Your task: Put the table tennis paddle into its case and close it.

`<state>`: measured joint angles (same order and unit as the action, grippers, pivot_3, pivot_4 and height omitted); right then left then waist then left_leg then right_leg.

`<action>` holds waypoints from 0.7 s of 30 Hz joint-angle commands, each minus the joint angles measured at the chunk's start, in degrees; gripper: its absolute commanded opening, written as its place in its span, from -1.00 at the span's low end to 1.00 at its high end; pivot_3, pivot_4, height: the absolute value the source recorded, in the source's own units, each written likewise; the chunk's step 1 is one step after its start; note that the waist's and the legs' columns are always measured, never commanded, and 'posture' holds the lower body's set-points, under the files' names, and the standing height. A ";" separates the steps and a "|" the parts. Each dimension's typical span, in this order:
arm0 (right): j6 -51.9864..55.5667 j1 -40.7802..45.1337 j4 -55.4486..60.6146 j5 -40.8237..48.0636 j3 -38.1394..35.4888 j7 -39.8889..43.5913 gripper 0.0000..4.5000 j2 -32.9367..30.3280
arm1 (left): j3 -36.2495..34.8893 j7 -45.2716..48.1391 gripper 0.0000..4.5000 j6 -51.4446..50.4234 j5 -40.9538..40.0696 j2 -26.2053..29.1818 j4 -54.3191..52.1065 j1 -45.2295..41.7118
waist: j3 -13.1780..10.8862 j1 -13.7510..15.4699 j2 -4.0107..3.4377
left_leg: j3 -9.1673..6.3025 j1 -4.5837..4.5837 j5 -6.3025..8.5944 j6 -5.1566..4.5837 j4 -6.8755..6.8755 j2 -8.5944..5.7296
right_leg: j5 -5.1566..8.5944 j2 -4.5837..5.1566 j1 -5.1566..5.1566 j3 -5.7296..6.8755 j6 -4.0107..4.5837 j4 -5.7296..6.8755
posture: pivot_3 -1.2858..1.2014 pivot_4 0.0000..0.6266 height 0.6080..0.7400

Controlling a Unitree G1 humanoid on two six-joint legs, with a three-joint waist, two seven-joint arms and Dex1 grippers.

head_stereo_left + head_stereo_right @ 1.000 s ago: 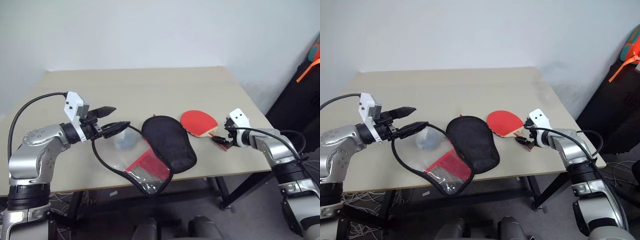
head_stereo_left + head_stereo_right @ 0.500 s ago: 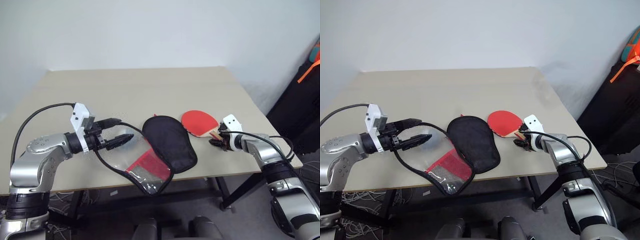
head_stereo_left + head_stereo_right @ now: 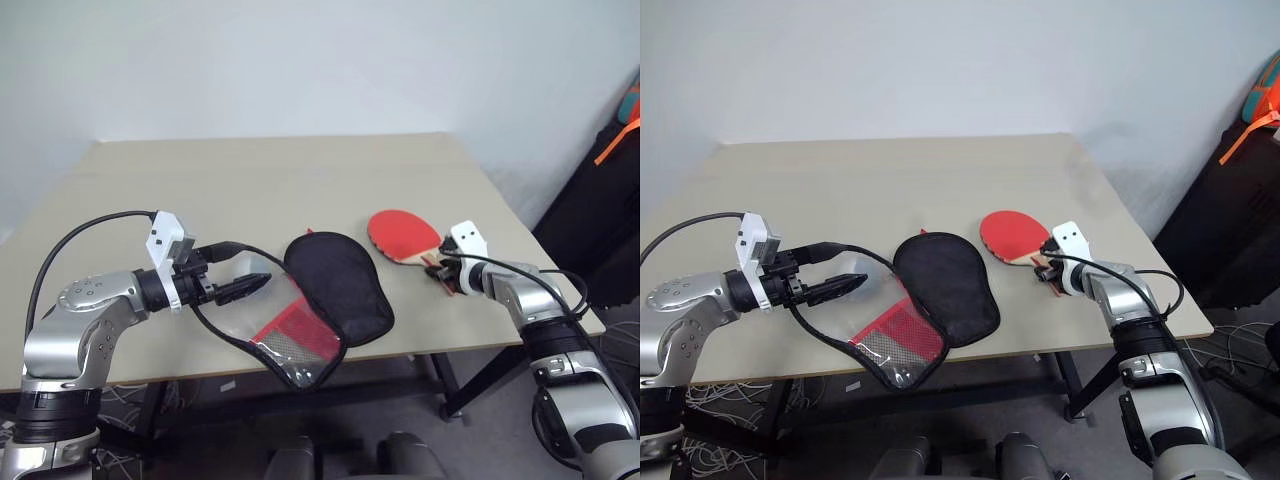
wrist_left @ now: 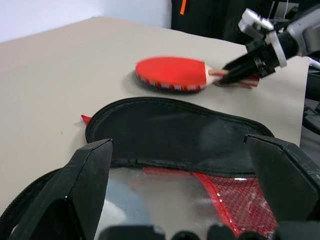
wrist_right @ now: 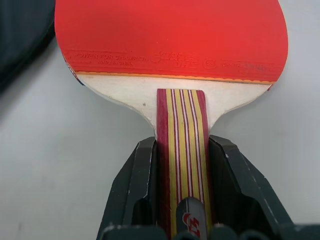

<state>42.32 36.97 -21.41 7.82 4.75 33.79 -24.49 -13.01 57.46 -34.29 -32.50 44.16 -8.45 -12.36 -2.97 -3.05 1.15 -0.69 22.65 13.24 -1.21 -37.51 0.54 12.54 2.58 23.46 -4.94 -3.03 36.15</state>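
Next, I release the table tennis paddle from my right gripper on the flat black half of the open case (image 3: 338, 276).
The table tennis paddle (image 3: 403, 235) lies red face up toward the table's right side, its striped wooden handle (image 5: 181, 125) pointing at my right arm. My right gripper (image 3: 443, 271) is shut on that handle, one finger against each side. The case (image 3: 335, 285) lies open in the middle. Its black half rests flat, and its clear flap with red mesh (image 3: 290, 335) hangs over the front edge. My left gripper (image 3: 252, 264) is open at the case's left side. The flap's black trim passes beneath its upper finger (image 3: 225, 248), and the clear plastic (image 4: 165, 195) spans between the two fingers.
A pale bluish ball (image 4: 122, 207) shows through the clear plastic near my left fingers. The beige table (image 3: 250, 180) stretches bare behind the case. A black bag with an orange strap (image 3: 612, 140) stands off the table's right side.
My right gripper has moved in and shut on the paddle's handle. The paddle's blade has shifted a little toward the far side. My left gripper has dropped slightly, still open.
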 commanded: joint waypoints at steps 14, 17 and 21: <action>21.78 -0.99 27.59 3.65 6.16 -11.93 -0.51 17.55 | 1.18 0.64 1.00 1.36 -0.15 0.00 1.35 -3.35 | 0.01 0.15 0.00 | -0.02 0.03 0.03 0.05 -0.19 0.09 | 0.04 -0.17 0.15 -0.09 0.00 0.43 | 0.03 -1.00 0.99; 22.82 -1.97 26.65 2.91 7.07 -14.00 -0.51 18.55 | 1.11 0.67 1.00 1.24 -0.23 0.09 1.33 -3.40 | 0.01 -0.02 -0.01 | 0.00 0.03 0.03 0.06 -0.17 0.09 | 0.04 -0.17 0.21 -0.11 0.00 0.47 | 0.03 -1.00 0.99; 23.98 -2.79 25.84 2.30 7.69 -15.53 -0.51 19.00 | 0.93 0.74 1.00 1.13 -0.35 0.25 1.21 -3.31 | 0.01 -0.04 -0.01 | 0.03 0.04 0.03 0.06 -0.15 0.09 | 0.04 -0.17 0.26 -0.13 0.00 0.50 | 0.03 -1.00 0.99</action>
<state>66.72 33.08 2.62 10.47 12.81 19.18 -5.82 -11.75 58.05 -33.82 -32.44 44.07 -6.59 -14.36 -2.97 -3.09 1.14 -0.66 22.69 13.26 -1.14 -37.66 0.64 12.58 2.41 23.72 -5.07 -3.02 36.65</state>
